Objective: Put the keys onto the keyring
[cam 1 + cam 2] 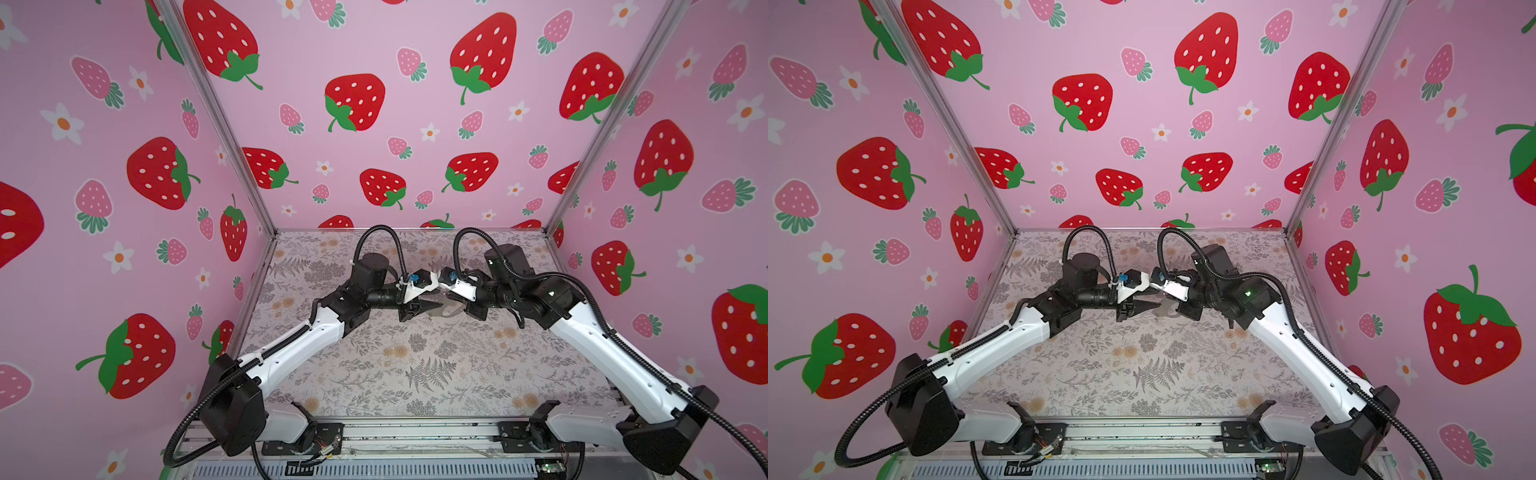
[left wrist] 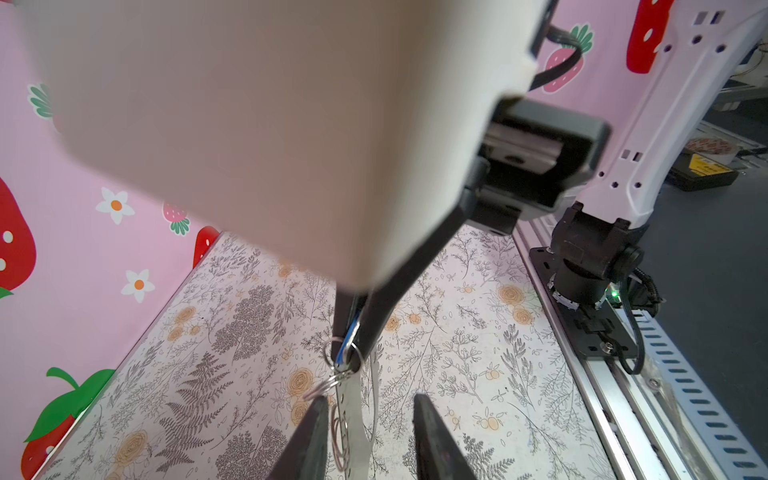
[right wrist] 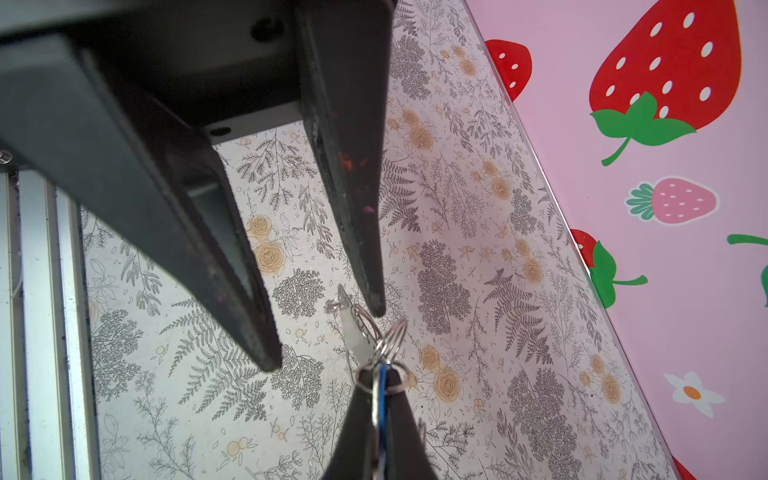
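I need to back my left gripper off, line its gap up with the small metal rings resting against one finger's side, and pinch the outer ring (image 2: 325,387).
Both arms meet above the middle of the table. My right gripper (image 3: 382,374) is shut on the keys (image 3: 384,399); the blue tag shows edge-on between its fingers, beside a strip of silver metal. Small metal rings (image 3: 390,336) cluster at its tips. From them hangs the keyring (image 2: 353,419), a pale strap with dots along one edge. My left gripper (image 2: 369,399) is open, and the strap hangs between its fingers, close to one finger (image 2: 311,432). In both top views the left gripper (image 1: 432,307) points at the right gripper (image 1: 454,305), with the keyring (image 1: 1165,309) between them.
The table (image 1: 415,374) has a floral cover. Strawberry-print walls close the back and both sides. A metal rail (image 1: 415,432) with the arm bases runs along the front edge.
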Tool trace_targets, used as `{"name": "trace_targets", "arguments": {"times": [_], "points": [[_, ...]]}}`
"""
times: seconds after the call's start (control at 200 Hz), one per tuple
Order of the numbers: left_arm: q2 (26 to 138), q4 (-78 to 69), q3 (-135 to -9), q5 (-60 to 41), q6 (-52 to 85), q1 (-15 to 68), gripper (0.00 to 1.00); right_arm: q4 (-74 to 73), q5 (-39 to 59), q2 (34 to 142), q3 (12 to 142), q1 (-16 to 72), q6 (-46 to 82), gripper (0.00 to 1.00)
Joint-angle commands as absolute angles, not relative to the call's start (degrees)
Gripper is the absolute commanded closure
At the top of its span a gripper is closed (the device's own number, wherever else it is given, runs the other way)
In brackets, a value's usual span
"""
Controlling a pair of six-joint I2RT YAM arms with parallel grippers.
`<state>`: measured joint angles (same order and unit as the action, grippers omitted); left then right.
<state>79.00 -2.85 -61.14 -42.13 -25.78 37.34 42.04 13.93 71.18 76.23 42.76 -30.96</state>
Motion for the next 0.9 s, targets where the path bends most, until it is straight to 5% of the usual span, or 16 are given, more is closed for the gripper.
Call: {"name": "trace_targets", "arguments": {"times": [0.0,0.275,0.89], "points": [[79.0,-1.6,-59.4,-37.5,-24.5,37.0,0.61,38.6,18.1,70.6,76.4,44.2,-32.3,1.00],[79.7,-7.3,-56.3,-37.4,-21.9,35.8,0.56,38.8,19.7,70.7,76.7,44.0,-32.1,1.00],[75.2,-15.2,-51.1,-46.5,-23.5,31.6,0.63,39.0,21.4,69.9,75.0,44.0,-35.3,1.00]]}}
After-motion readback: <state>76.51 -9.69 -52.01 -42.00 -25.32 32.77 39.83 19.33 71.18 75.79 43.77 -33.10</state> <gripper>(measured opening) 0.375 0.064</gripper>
